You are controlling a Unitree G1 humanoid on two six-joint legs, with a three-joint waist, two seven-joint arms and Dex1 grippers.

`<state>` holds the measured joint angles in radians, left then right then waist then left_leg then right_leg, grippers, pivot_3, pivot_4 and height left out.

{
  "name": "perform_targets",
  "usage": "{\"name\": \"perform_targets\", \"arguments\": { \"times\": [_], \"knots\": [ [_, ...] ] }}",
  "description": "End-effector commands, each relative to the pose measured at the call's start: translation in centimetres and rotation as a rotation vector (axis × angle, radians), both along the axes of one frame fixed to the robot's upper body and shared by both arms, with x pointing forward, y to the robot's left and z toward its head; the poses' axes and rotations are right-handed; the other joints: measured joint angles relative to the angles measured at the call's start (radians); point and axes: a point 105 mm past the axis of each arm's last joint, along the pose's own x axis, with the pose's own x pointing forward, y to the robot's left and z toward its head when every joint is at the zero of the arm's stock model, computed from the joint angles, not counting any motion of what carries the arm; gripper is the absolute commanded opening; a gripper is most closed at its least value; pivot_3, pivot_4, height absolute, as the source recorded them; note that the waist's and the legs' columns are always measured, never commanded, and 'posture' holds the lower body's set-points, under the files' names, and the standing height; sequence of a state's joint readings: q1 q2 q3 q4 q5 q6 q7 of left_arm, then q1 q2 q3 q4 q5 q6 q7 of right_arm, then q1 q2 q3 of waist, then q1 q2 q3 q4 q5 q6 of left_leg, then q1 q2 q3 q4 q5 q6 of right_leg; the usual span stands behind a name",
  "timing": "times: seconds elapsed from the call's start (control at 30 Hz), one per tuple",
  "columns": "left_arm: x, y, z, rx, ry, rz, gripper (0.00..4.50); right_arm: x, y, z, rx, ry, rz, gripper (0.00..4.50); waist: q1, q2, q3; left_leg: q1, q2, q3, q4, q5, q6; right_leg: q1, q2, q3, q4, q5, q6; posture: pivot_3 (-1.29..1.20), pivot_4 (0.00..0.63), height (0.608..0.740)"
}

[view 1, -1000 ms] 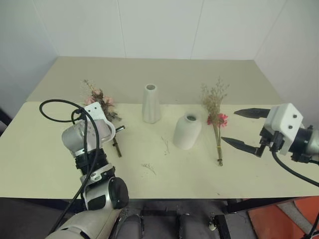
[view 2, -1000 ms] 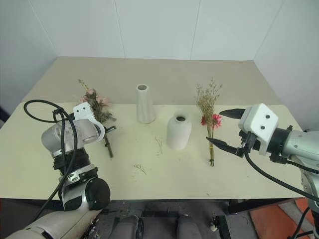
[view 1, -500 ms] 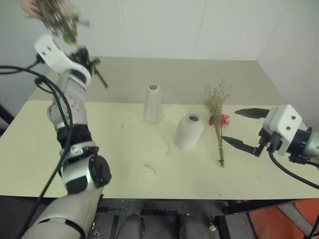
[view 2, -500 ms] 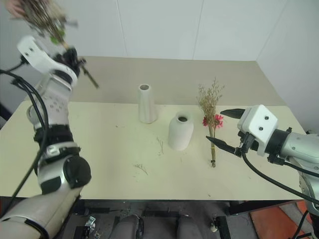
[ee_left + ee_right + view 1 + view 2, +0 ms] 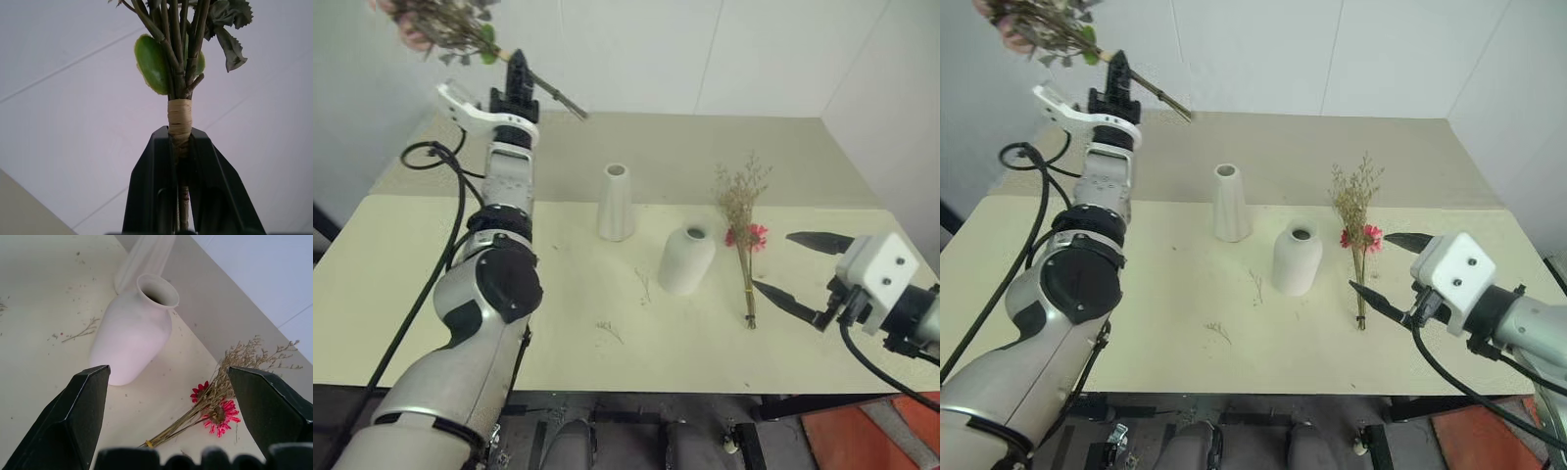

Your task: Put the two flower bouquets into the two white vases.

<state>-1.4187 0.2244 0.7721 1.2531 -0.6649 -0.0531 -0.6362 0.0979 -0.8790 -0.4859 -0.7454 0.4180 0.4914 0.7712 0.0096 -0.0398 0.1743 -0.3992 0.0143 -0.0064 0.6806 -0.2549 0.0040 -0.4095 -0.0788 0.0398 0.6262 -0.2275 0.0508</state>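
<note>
Next, I let go of the pale pink rose bouquet with my left gripper in the opening of the tall white vase (image 5: 616, 170).
My left gripper (image 5: 519, 67) is raised high over the table's far left, shut on the taped stems of the pale pink rose bouquet (image 5: 440, 20). The blooms point up and left, and the stem ends stick out to the right. The left wrist view shows the tape wrap (image 5: 179, 117) pinched between the black fingers (image 5: 151, 181). The daisy bouquet (image 5: 741, 230) lies flat on the table, right of the round white vase (image 5: 686, 259). The tall white vase (image 5: 615, 201) stands behind that and to its left. My right gripper (image 5: 803, 270) hovers open just right of the daisy stems, with nothing in it.
Small dried twigs (image 5: 605, 330) lie in front of the vases on the pale table (image 5: 431, 323). A black cable (image 5: 431, 157) loops beside my left arm. White walls close off the table's back and right sides.
My left arm has lifted the rose bouquet off the table to high at the far left and turned its wrist. The right gripper drew back slightly toward the near edge, still open.
</note>
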Motion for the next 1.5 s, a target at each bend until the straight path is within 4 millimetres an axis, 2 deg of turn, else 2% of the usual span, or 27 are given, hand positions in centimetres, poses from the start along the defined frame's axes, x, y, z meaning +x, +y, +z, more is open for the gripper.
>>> {"name": "perform_targets", "arguments": {
  "times": [0.03, 0.33, 0.67, 0.93, 1.13, 1.5],
  "knots": [
    [-0.6, -1.5, 2.5, 0.071, -0.078, -0.032, 0.09, -0.7, 0.0, 1.4, 0.002, -0.064, -0.024, 4.50, -0.006, 0.000, 0.000, 0.000, 0.000, 0.000, 0.000, 0.000, 0.000, 0.000, 0.000, 0.000, 0.000, 0.000, 0.000, 0.00, 0.150, 0.740],
    [-1.2, -4.1, 2.6, 0.329, -0.159, -0.046, 0.09, -1.3, -0.3, 2.0, -0.001, -0.071, -0.044, 4.50, -0.012, 0.000, 0.000, 0.001, 0.000, 0.000, 0.000, 0.000, 0.000, 0.000, 0.001, 0.001, 0.000, 0.000, 0.000, 0.00, 0.150, 0.740],
    [-1.5, -5.7, 1.0, 0.534, -0.197, -0.046, 0.09, -0.9, 0.0, 1.6, 0.005, -0.065, -0.037, 4.50, -0.012, 0.000, 0.000, 0.001, 0.000, 0.000, 0.000, 0.000, 0.000, 0.000, 0.001, 0.001, 0.000, 0.000, 0.000, 0.00, 0.150, 0.740],
    [-1.4, -5.3, -0.1, 0.591, -0.181, -0.045, 0.09, -1.0, 0.5, 1.1, 0.022, -0.061, -0.036, 4.50, -0.012, 0.000, 0.000, 0.001, 0.000, 0.000, 0.000, 0.000, 0.000, 0.000, 0.001, 0.001, 0.001, 0.000, 0.000, 0.00, 0.150, 0.740],
    [-1.4, -5.0, -0.1, 0.593, -0.176, -0.036, 0.09, -0.9, 0.3, 0.8, 0.018, -0.051, -0.041, 4.50, -0.010, 0.000, 0.000, 0.001, 0.000, 0.000, 0.000, 0.000, 0.000, 0.000, 0.001, 0.001, 0.001, 0.000, 0.000, 0.00, 0.150, 0.740],
    [-1.3, -5.8, -2.4, 0.645, -0.143, -0.079, 0.09, -0.9, 0.2, 0.6, 0.018, -0.048, -0.053, 4.50, -0.010, 0.000, 0.000, 0.001, 0.000, 0.000, 0.000, 0.000, 0.000, 0.000, 0.001, 0.001, 0.002, 0.000, 0.000, 0.00, 0.150, 0.740]
  ]
}}
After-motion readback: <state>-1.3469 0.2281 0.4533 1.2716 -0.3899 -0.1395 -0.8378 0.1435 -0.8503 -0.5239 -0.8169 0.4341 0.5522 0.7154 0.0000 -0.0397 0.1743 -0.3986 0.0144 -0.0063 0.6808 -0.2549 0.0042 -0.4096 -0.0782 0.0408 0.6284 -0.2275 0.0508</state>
